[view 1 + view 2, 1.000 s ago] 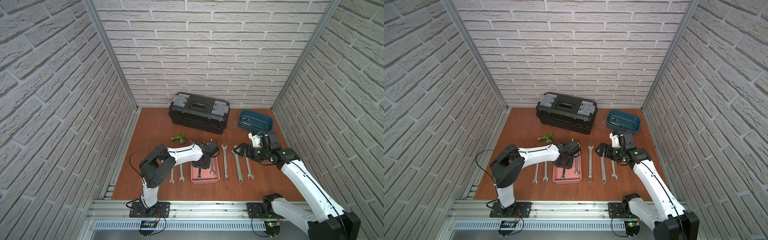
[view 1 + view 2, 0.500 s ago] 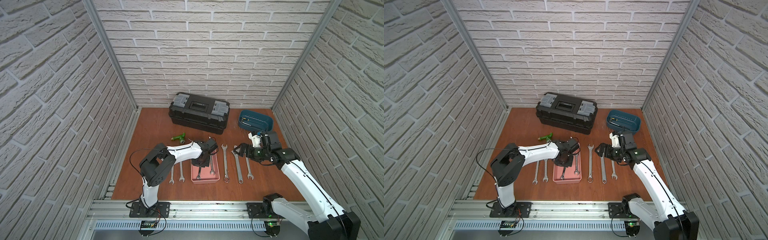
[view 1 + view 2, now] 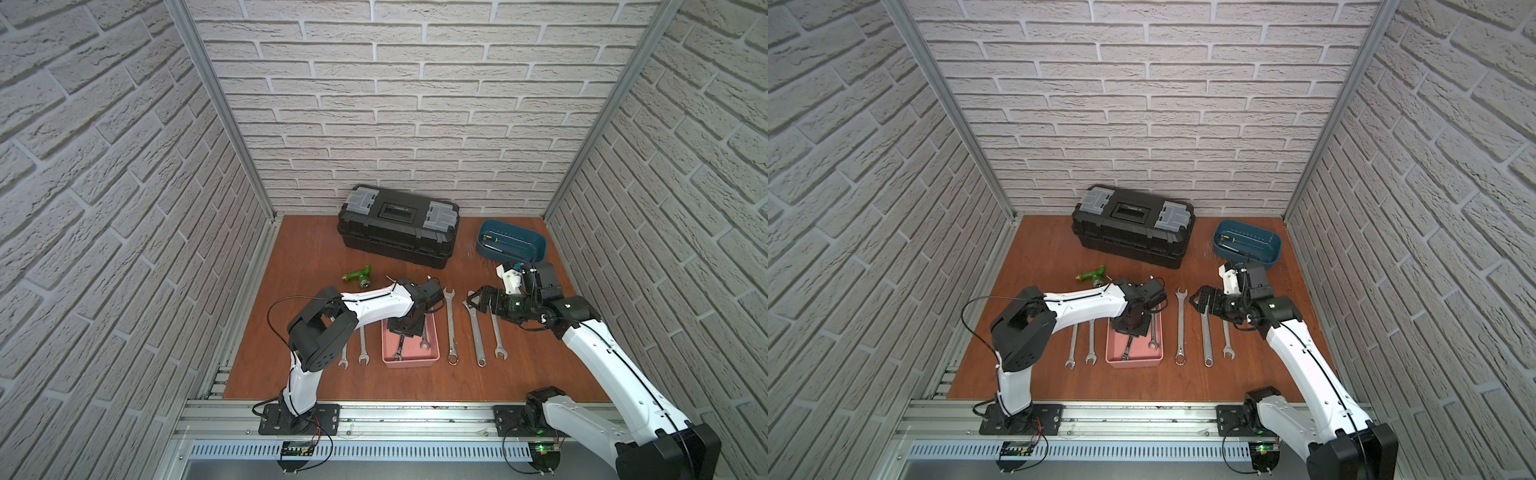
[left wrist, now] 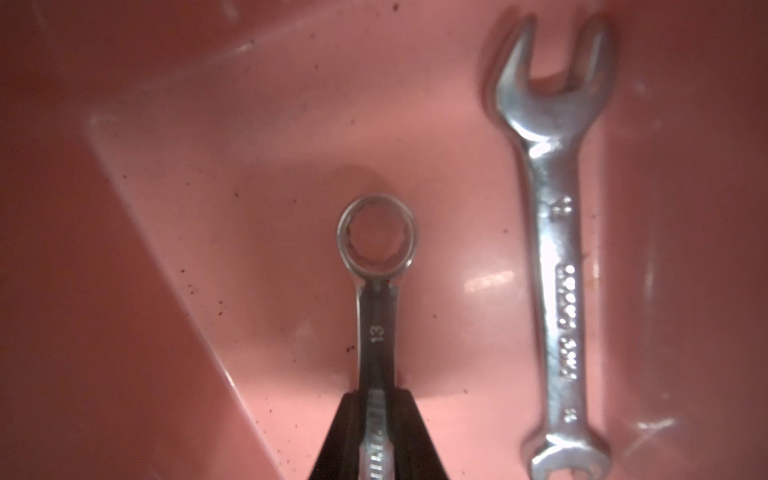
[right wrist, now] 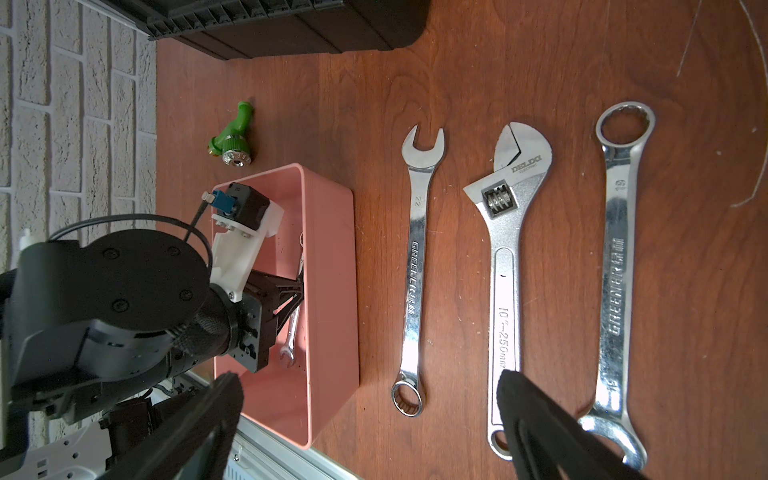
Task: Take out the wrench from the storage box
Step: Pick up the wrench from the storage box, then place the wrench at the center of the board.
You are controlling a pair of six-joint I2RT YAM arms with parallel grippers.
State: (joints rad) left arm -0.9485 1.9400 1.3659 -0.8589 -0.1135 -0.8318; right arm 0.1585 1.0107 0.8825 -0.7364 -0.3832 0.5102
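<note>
The robot's left gripper should release the wrench on the table (image 3: 329, 337) just past the small wrench that is farthest from the storage box.
The salmon-pink storage box (image 3: 409, 362) (image 3: 1133, 362) sits on the table in front of me. My left gripper (image 3: 405, 332) (image 3: 1131, 330) reaches down into it. In the left wrist view its black fingers (image 4: 353, 432) are shut on the shaft of a small silver wrench (image 4: 376, 332) marked 13, its ring end over the box floor (image 4: 249, 187). That wrench's open end shows in a top view (image 3: 398, 355). A second, double open-ended wrench (image 4: 557, 249) (image 3: 424, 343) lies beside it in the box. My right gripper (image 3: 473, 301) (image 5: 368, 380) hovers open over the table to the right of the box, holding nothing.
Three large wrenches (image 3: 451, 328) (image 3: 476, 332) (image 3: 496, 336) lie in a row right of the box, and two small ones (image 3: 363, 345) left of it. A black toolbox (image 3: 399, 226) and a dark-blue tub (image 3: 513, 245) stand at the back. A green fitting (image 3: 359, 276) lies behind the left arm.
My left gripper has closed on the small wrench inside the box after shifting slightly over it. The right arm has not moved.
</note>
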